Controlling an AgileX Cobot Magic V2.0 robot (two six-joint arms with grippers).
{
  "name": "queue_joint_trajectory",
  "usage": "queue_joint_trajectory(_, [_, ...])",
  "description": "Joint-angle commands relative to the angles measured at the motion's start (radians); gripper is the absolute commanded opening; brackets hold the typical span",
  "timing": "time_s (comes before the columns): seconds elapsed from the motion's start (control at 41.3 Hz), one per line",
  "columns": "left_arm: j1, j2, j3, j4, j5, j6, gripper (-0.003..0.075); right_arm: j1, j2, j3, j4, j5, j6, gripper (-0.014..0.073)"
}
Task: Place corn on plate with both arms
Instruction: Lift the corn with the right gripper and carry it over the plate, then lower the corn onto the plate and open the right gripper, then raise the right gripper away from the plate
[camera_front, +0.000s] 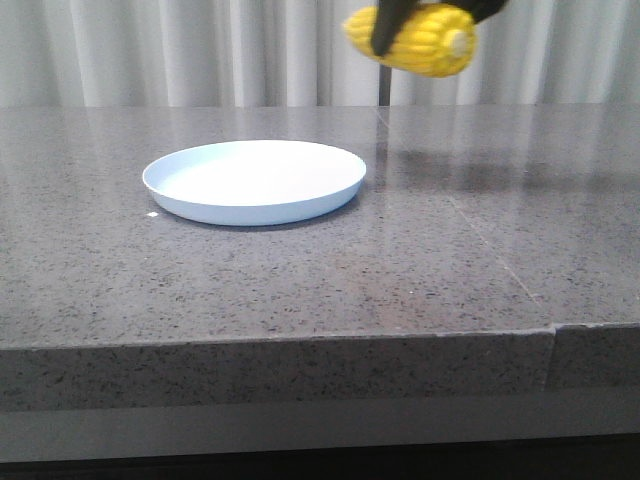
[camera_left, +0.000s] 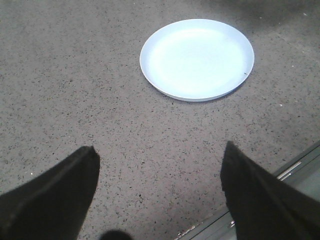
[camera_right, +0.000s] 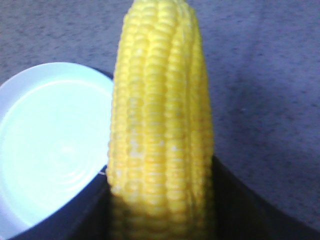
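Observation:
Next, my right gripper lets go of the corn near the middle of the plate (camera_front: 241, 156) (camera_right: 46, 132), with its stub end toward the plate's front rim.
The bright yellow corn (camera_front: 420, 40) hangs high above the table, right of and behind the plate (camera_front: 255, 180), with its pale stub end facing the camera. My right gripper (camera_front: 395, 25) is shut on the corn; a dark finger (camera_front: 385, 35) crosses its near side. In the right wrist view the corn (camera_right: 162, 125) fills the middle between the dark fingers (camera_right: 240, 205), and the plate (camera_right: 50, 140) lies below, to one side. My left gripper (camera_left: 160, 165) is open and empty above bare table, with the pale blue-white plate (camera_left: 197, 57) some way ahead. The left gripper is out of the front view.
The grey speckled stone table (camera_front: 300, 290) has a seam (camera_front: 480, 240) running toward its front right. Its front edge (camera_front: 300, 340) is near the camera, and it also shows in the left wrist view (camera_left: 290, 170). White curtains (camera_front: 150, 50) hang behind the table.

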Motion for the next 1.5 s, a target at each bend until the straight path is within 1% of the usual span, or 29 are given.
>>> queue_joint_trajectory(0.0, [-0.008, 0.000, -0.026, -0.012, -0.076, -0.012, 0.0490, 0.045, -0.051, -0.034, 0.031, -0.067, -0.010, 0.0274])
queue_joint_trajectory(0.121, [-0.008, 0.000, -0.026, -0.012, -0.076, -0.012, 0.0490, 0.108, -0.024, -0.033, 0.046, -0.107, 0.012, 0.0274])
queue_joint_trajectory(0.315, [-0.008, 0.000, -0.026, -0.012, -0.076, -0.012, 0.0490, 0.196, 0.055, -0.032, 0.045, -0.249, 0.109, 0.0279])
queue_joint_trajectory(0.435, [-0.008, 0.000, -0.026, -0.012, -0.076, -0.012, 0.0490, 0.217, 0.108, -0.032, 0.045, -0.318, 0.153, 0.0281])
queue_joint_trajectory(0.653, [-0.008, 0.000, -0.026, -0.012, -0.076, -0.012, 0.0490, 0.218, 0.160, -0.031, 0.011, -0.353, 0.186, 0.0281])
queue_joint_trajectory(0.702, [-0.008, 0.000, -0.026, -0.012, -0.076, -0.012, 0.0490, 0.218, 0.168, -0.031, 0.011, -0.346, 0.186, 0.0296])
queue_joint_trajectory(0.774, [-0.008, 0.000, -0.026, -0.012, -0.076, -0.012, 0.0490, 0.218, 0.178, -0.031, 0.011, -0.328, 0.186, 0.0379])
queue_joint_trajectory(0.798, [-0.008, 0.000, -0.026, -0.012, -0.076, -0.012, 0.0490, 0.218, 0.179, -0.031, 0.011, -0.324, 0.186, 0.0414])
queue_joint_trajectory(0.895, [-0.008, 0.000, -0.026, -0.012, -0.076, -0.012, 0.0490, 0.218, 0.173, -0.031, 0.011, -0.308, 0.186, 0.0602])
queue_joint_trajectory(0.944, [-0.008, 0.000, -0.026, -0.012, -0.076, -0.012, 0.0490, 0.218, 0.162, -0.031, 0.009, -0.300, 0.186, 0.0671])
queue_joint_trajectory(1.04, [-0.008, 0.000, -0.026, -0.012, -0.076, -0.012, 0.0490, 0.218, 0.127, -0.032, -0.021, -0.286, 0.186, 0.0644])
queue_joint_trajectory(1.185, [-0.008, 0.000, -0.026, -0.012, -0.076, -0.012, 0.0490, 0.218, 0.040, -0.032, -0.096, -0.221, 0.178, 0.0645])
queue_joint_trajectory(1.234, [-0.008, 0.000, -0.026, -0.012, -0.076, -0.012, 0.0490, 0.218, -0.005, -0.032, -0.125, -0.191, 0.146, 0.0645])
queue_joint_trajectory(1.355, [-0.008, 0.000, -0.026, -0.012, -0.076, -0.012, 0.0490, 0.218, -0.111, -0.028, -0.140, -0.099, 0.026, 0.0645])
queue_joint_trajectory(1.476, [-0.008, 0.000, -0.026, -0.012, -0.076, -0.012, 0.0490, 0.218, -0.240, 0.036, -0.145, -0.051, -0.049, 0.0645])
